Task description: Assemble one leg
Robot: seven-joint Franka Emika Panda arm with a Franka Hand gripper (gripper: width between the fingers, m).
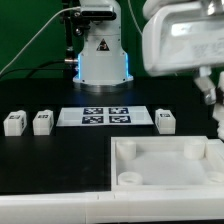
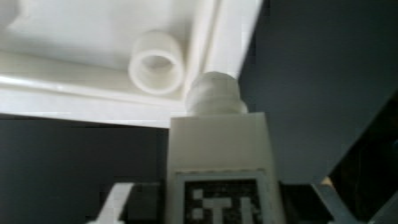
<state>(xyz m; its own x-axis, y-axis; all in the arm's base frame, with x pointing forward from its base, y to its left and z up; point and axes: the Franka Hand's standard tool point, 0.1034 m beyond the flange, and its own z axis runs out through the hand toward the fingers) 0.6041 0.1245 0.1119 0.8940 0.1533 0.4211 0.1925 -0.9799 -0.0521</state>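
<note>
My gripper needs to let go of the white leg upright in the tray-like top's round corner hole (image 1: 216, 177) (image 2: 157, 69) beside the leg's threaded tip.
My gripper (image 2: 221, 208) is shut on a white leg (image 2: 219, 150). The leg's black-and-white tag faces the wrist camera between the fingers (image 2: 125, 200). Its rounded threaded tip (image 2: 215, 95) hangs just beside the round corner hole (image 2: 157, 65) of the large white tray-like top (image 2: 71, 95), over the top's edge. In the exterior view the gripper (image 1: 211, 95) hangs at the far right above the top's (image 1: 165, 175) front right corner. The held leg is mostly cut off at the frame edge. Three more legs lie on the table, two on the exterior view's left (image 1: 13, 122) (image 1: 42, 122) and one right of centre (image 1: 165, 121).
The marker board (image 1: 95, 116) lies flat at the table's middle in front of the robot base (image 1: 100, 55). The table surface is black. The tray-like top fills the near right of the table.
</note>
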